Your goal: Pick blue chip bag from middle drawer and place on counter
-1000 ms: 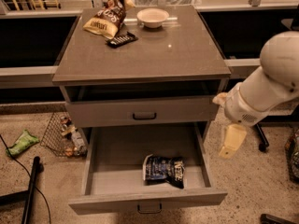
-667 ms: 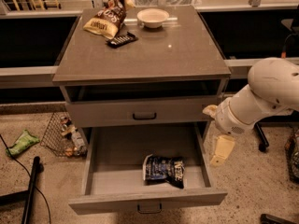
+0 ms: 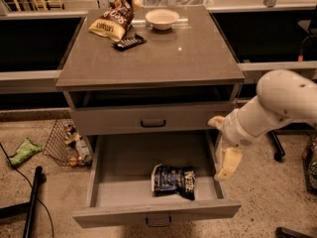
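Next, I should close across the crumpled blue chip bag's middle point(image 3: 175, 179) inside the open drawer.
The blue chip bag point(image 3: 173, 180) lies crumpled on the floor of the open middle drawer point(image 3: 106, 185), right of centre and near the drawer's front. My gripper point(image 3: 226, 161) hangs from the white arm point(image 3: 277, 103) at the drawer's right side wall, pointing down, to the right of the bag and apart from it. It holds nothing that I can see. The counter point(image 3: 163, 58) is the grey-brown top of the cabinet above.
On the counter's back part lie a brown-and-yellow bag point(image 3: 114, 19), a white bowl point(image 3: 162, 19) and a small dark object point(image 3: 130, 42). The upper drawer point(image 3: 148, 119) is closed. A wire basket point(image 3: 67, 144) and a green bag point(image 3: 22, 151) sit on the floor at left.
The arm has moved left and a little down, bringing the gripper from beside the cabinet to the drawer's right wall. The chip bag has not moved.
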Tool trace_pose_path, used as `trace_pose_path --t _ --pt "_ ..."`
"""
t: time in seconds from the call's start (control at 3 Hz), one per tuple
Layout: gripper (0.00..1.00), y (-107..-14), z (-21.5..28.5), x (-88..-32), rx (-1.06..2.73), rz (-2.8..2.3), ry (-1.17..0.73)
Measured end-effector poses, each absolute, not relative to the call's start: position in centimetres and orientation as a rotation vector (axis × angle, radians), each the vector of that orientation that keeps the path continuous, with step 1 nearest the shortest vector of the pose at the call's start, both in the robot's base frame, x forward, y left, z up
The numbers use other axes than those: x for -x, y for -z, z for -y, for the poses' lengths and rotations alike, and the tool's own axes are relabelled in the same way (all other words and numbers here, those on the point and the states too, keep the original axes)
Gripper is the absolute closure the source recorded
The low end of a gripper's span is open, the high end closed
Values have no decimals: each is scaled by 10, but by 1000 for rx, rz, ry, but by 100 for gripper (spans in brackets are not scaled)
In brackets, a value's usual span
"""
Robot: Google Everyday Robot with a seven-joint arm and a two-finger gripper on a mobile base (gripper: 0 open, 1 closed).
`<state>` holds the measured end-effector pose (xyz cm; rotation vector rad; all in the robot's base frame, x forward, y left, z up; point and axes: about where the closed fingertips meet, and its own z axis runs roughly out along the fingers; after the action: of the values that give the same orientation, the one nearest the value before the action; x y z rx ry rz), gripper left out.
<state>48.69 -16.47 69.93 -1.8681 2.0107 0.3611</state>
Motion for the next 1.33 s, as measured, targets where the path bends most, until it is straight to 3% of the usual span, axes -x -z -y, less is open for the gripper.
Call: trace_pose_path --t 1.33 --pt "0 -478 69 -544 1818 -1884 -700"
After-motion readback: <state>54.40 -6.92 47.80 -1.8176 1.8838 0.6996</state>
